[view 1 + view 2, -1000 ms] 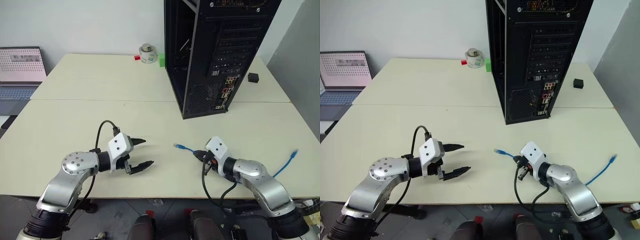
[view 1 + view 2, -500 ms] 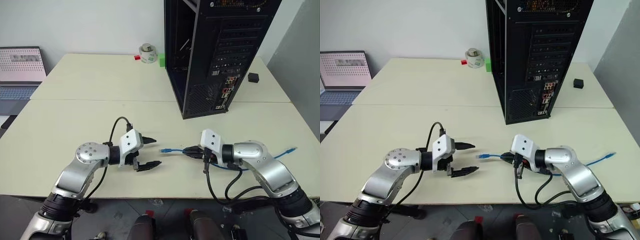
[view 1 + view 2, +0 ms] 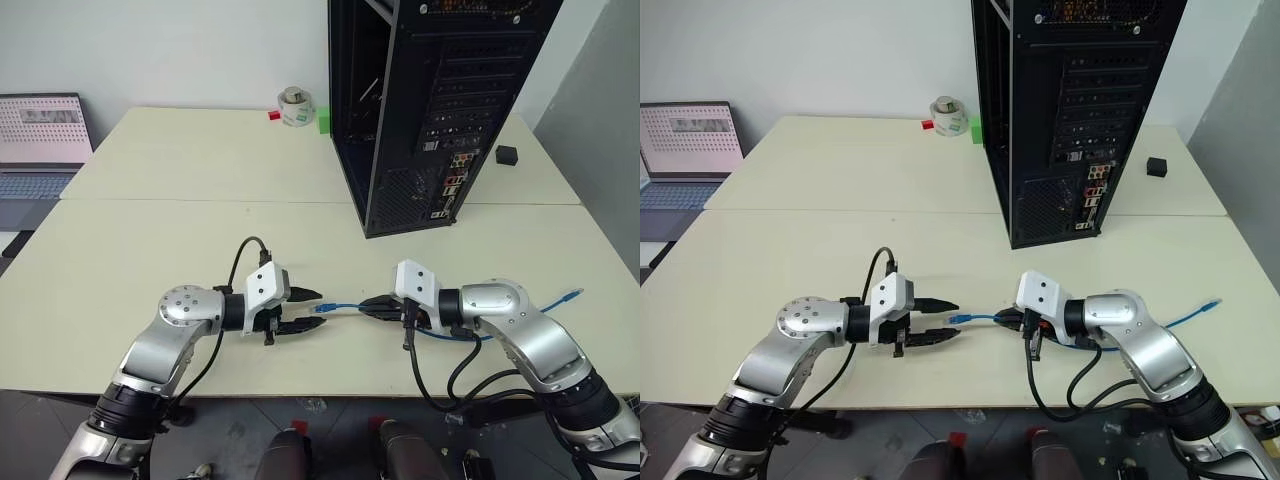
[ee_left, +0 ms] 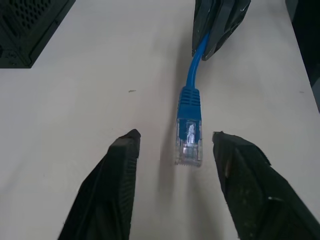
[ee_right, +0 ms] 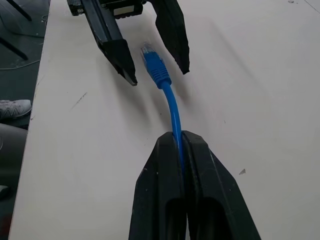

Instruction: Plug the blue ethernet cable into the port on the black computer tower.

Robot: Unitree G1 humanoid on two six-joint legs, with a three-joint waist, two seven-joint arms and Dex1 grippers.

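Note:
The cable is bent between my right gripper and the plug, so I will hold the plug with my left gripper while my right gripper turns and takes the plug's base (image 5: 161, 78).
My right gripper (image 3: 366, 305) is shut on the blue ethernet cable (image 5: 173, 115) a short way behind its clear plug (image 4: 188, 138), and holds it just above the table, pointing at my left gripper (image 3: 319, 310). The left gripper is open, its fingers (image 4: 118, 170) narrowly either side of the plug with a small gap on each side. The cable's other end (image 3: 574, 295) lies on the table at the right. The black computer tower (image 3: 450, 90) stands upright at the back, its rear connector panel (image 3: 453, 180) facing me; the port is too small to pick out.
A laptop (image 3: 40, 135) sits at the far left. A white round object (image 3: 295, 108), a red piece (image 3: 273, 115) and a green block (image 3: 324, 124) stand left of the tower, and a small black box (image 3: 507, 154) right of it. The table's front edge runs just below both grippers.
Both grippers have moved toward each other at the table's front. The right one lifted and swung the plug leftward. The left fingers have narrowed around the plug.

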